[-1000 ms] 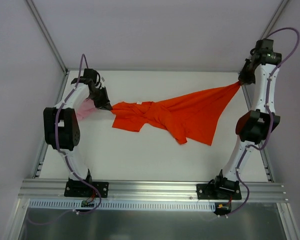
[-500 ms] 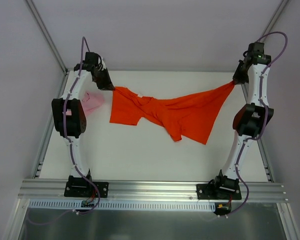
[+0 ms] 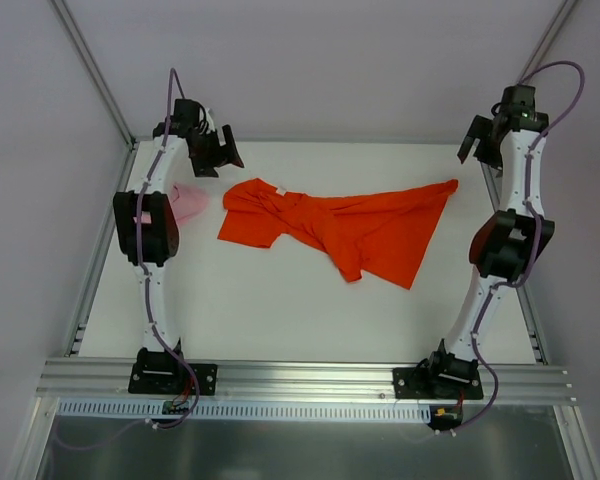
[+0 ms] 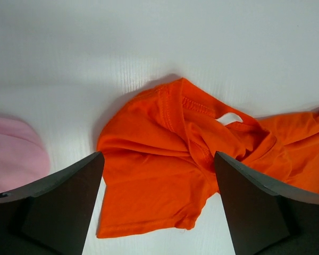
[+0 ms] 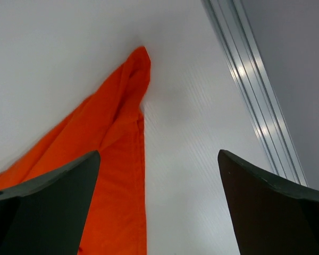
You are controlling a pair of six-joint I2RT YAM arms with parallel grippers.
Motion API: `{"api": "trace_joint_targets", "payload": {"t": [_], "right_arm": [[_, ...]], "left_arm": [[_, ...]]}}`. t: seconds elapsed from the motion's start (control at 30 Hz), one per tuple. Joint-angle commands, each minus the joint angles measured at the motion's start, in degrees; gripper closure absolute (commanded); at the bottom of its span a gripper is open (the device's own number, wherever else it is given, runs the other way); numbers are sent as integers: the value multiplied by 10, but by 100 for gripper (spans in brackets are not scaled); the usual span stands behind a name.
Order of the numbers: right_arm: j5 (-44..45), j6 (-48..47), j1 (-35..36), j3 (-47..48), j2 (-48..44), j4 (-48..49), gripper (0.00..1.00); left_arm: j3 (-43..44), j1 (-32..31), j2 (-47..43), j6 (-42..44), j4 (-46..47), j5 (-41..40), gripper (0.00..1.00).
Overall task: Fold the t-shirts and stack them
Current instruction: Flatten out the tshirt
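Observation:
The robot's left gripper will close on the sleeve's near corner (image 3: 220,238) (image 4: 100,235) of the orange-red t-shirt, the corner closest to the pale pink t-shirt.
The orange-red t-shirt (image 3: 345,225) lies crumpled and twisted across the back half of the table, one sleeve (image 4: 149,196) at its left end and a pointed corner (image 5: 133,79) at its right. The pale pink t-shirt (image 3: 187,204) sits bunched at the left, partly behind the left arm, and shows at the edge of the left wrist view (image 4: 13,154). My left gripper (image 3: 225,158) hangs open above the orange shirt's left end, holding nothing. My right gripper (image 3: 477,147) is open above the right corner, also empty.
The white table (image 3: 280,310) ends in metal rails on the left (image 3: 90,290) and right (image 5: 255,95). Grey walls close in the back and sides. Both arm bases (image 3: 170,378) stand at the near edge.
Both grippers have opened and let go of the orange-red shirt, which has dropped from its stretched, lifted state onto the table. The left arm moved toward the back.

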Motion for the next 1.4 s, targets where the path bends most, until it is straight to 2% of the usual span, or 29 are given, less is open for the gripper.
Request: {"api": "trace_joint_targets", "payload": {"t": [0.0, 0.03, 0.1, 0.13, 0.27, 0.33, 0.4, 0.5, 0.6, 0.87, 1.03, 1.23, 1.37], "right_arm": [[41, -4, -1, -79, -153, -2, 1], [44, -8, 7, -112, -211, -1, 0], [49, -16, 15, -178, -263, -2, 2], [45, -19, 18, -236, -286, -10, 4], [-22, -9, 30, -371, -385, 5, 20], [-51, 5, 38, -419, -423, 5, 24], [-88, 13, 46, -449, -450, 3, 24], [-82, 34, 75, -510, -479, 10, 24], [-74, 45, 100, -572, -498, 29, 24], [-66, 94, 146, -702, -559, 71, 24], [-38, 96, 152, -753, -585, 76, 24], [-20, 92, 152, -778, -614, 71, 24], [-9, 83, 152, -786, -619, 66, 24]], "left_arm": [[5, 8, -55, 30, -36, 8, 15], [-13, 8, -83, 35, -46, 11, 16], [-55, 8, -114, 42, -67, 27, 21], [-98, 7, -129, 46, -77, 28, 22], [-213, 7, -212, 65, -95, 37, 23], [-268, 7, -234, 67, -92, 53, 29], [-305, 7, -244, 64, -94, 64, 31], [-339, 6, -254, 55, -95, 65, 33], [-365, 1, -256, 54, -81, 38, 30], [-378, 0, -227, 52, -28, -24, 22], [-363, -10, -188, 65, 8, -57, 27], [-337, -38, -153, 78, 35, -126, 29], [-315, -56, -132, 82, 42, -144, 32]]}}
